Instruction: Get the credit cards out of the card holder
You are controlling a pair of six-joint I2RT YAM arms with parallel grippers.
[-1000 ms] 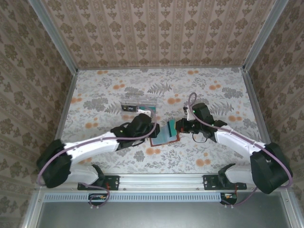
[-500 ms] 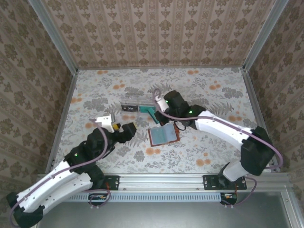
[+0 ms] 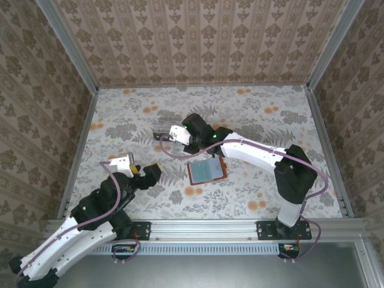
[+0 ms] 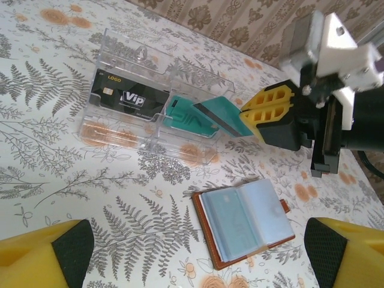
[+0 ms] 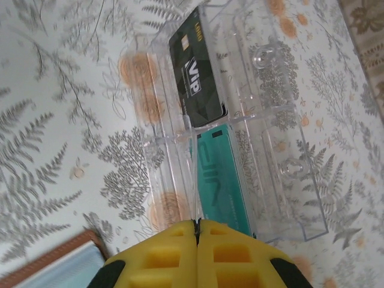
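Note:
My right gripper is to release the teal credit card on the other teal card in the clear tray point(image 3: 179, 138) point(image 5: 223, 179).
The card holder point(image 3: 206, 173) point(image 4: 246, 225) lies open on the table, brown cover down and blue-grey sleeves up; a faint teal shape shows through its left sleeve. My right gripper point(image 3: 180, 138) point(image 4: 246, 117) point(image 5: 197, 225) is shut on a teal credit card point(image 4: 221, 114), tilted into the right compartment of the clear tray point(image 4: 138, 66). Another teal card point(image 4: 187, 117) point(image 5: 219, 180) lies in that compartment. A black VIP card point(image 4: 129, 96) point(image 5: 195, 90) lies in the left one. My left gripper point(image 3: 144, 171) point(image 4: 198, 258) hangs open and holds nothing, back at the near left of the holder.
The clear tray point(image 3: 173, 133) point(image 5: 288, 180) sits behind and left of the holder. The right arm stretches across the middle of the floral table point(image 3: 258, 120). Patterned walls close in the back and both sides.
The left gripper opened, left the holder and drew back to the near left. The right gripper carried the teal card from the holder to the tray.

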